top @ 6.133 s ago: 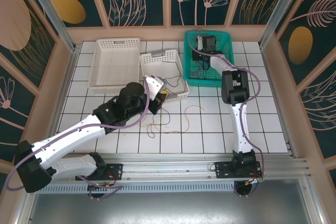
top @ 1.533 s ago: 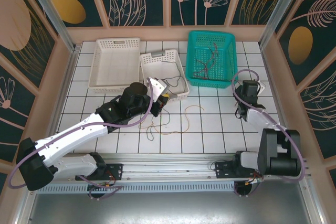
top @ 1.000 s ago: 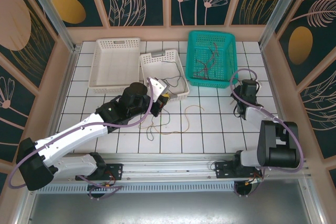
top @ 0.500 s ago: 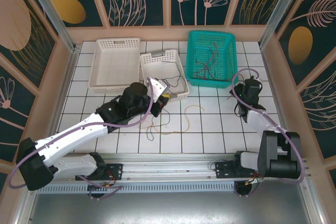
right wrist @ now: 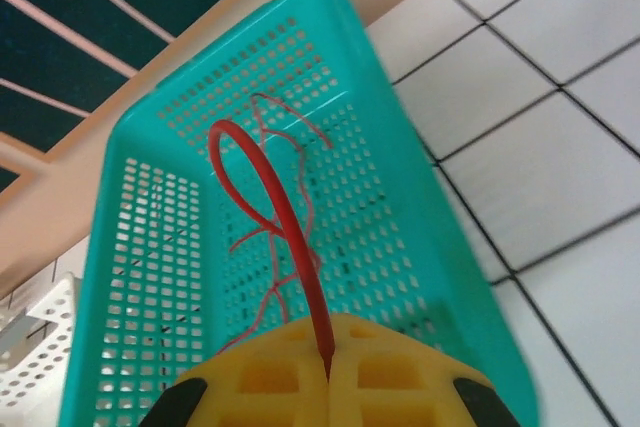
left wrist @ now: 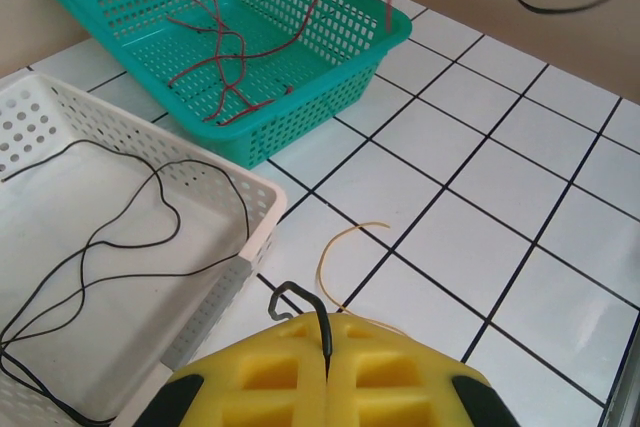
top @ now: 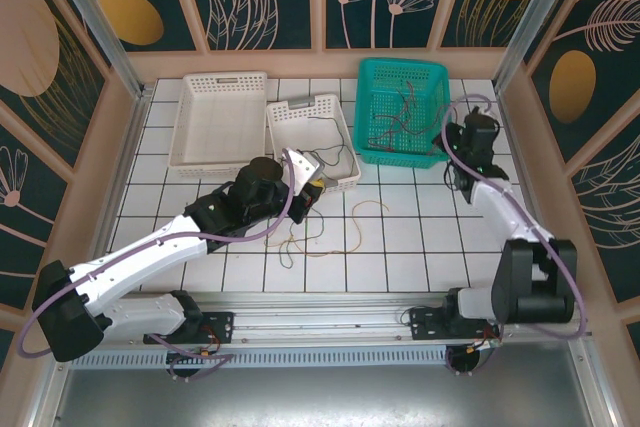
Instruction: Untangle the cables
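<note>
My right gripper needs to let go of the red cable onto the other red cables in the middle of the teal basket [top: 391, 119] [right wrist: 272, 242].
Several thin red cables [top: 393, 115] lie in the teal basket [top: 438, 72], also seen in the left wrist view [left wrist: 222, 57]. My right gripper [top: 452, 145] hovers at that basket's right wall, shut on a red cable [right wrist: 285, 222] that loops up from the pads [right wrist: 327, 347]. Black cables [top: 328, 155] rest in the small white basket [top: 344, 179]. My left gripper [top: 311, 186] sits at this basket's front corner, shut on a black cable [left wrist: 310, 305] pinched at its tips [left wrist: 327, 335]. A yellowish cable [top: 366, 212] curls on the tiles, joining a loose tangle [top: 298, 239].
A large white basket [top: 190, 117] stands at the back left, against the small one. Wooden walls and metal posts ring the tiled table. Open tiles lie in front of the teal basket and along the near rail [top: 330, 307].
My right gripper has shut on a red cable and moved back up along the teal basket's right side. The left arm has held still.
</note>
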